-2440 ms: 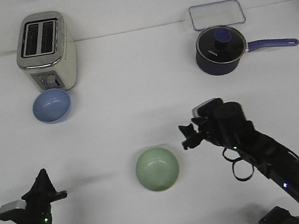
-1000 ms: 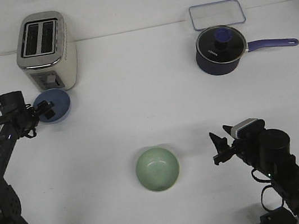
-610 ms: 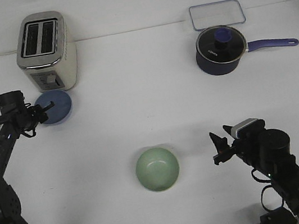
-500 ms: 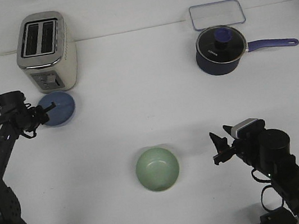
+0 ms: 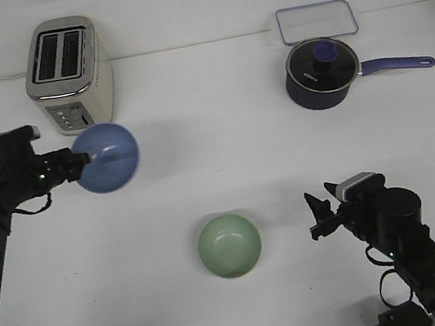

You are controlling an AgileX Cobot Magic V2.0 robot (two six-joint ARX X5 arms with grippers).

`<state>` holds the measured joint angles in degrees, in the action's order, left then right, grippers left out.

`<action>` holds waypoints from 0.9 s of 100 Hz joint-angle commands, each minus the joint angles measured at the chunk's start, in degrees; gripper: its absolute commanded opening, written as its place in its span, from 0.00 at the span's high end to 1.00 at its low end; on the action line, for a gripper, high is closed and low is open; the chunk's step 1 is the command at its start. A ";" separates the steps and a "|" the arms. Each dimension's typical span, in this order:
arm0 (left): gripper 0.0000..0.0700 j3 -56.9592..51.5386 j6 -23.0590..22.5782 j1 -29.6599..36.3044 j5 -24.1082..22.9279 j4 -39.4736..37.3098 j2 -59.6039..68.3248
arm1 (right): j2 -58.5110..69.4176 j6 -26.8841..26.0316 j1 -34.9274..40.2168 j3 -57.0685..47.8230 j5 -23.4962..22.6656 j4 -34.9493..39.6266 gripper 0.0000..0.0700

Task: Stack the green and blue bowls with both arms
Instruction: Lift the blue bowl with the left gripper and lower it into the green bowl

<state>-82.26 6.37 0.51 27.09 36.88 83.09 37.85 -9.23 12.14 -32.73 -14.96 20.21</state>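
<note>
The robot's left gripper will release the blue bowl, now lifted tilted above the table, inside the upright green bowl [image 5: 233, 248], so that it nests there.
My left gripper [image 5: 75, 165] is shut on the rim of the blue bowl [image 5: 107, 157] and holds it lifted above the table, tilted on its side, right of the toaster's front. The green bowl [image 5: 230, 245] sits upright on the table near the front middle. My right gripper [image 5: 320, 217] hovers to the right of the green bowl, apart from it, and holds nothing; I cannot tell how its jaws stand.
A silver toaster [image 5: 67, 72] stands at the back left. A dark navy lidded pot [image 5: 321, 73] with a purple handle stands at the back right, with a clear rectangular lid [image 5: 315, 21] behind it. The table [image 5: 216, 155] is white.
My left arm came up to the blue bowl, closed on its rim, then lifted it and carried it right and forward. My right arm drew back to the right of the green bowl.
</note>
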 commanded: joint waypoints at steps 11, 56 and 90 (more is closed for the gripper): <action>0.98 4.02 -2.67 11.76 2.21 0.48 -2.32 | 0.11 -0.37 0.15 -0.33 -0.07 -0.48 0.48; 0.98 19.58 -0.26 34.64 -5.03 -11.82 -2.36 | 0.11 -0.37 0.15 -0.33 -0.13 -0.46 0.48; 0.98 19.58 -1.27 38.16 -5.03 -13.05 0.13 | 0.11 -0.35 0.15 -0.33 -0.11 -0.44 0.48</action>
<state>-61.87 5.48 38.02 22.00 24.03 81.65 37.85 -9.23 12.14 -32.73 -14.98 20.23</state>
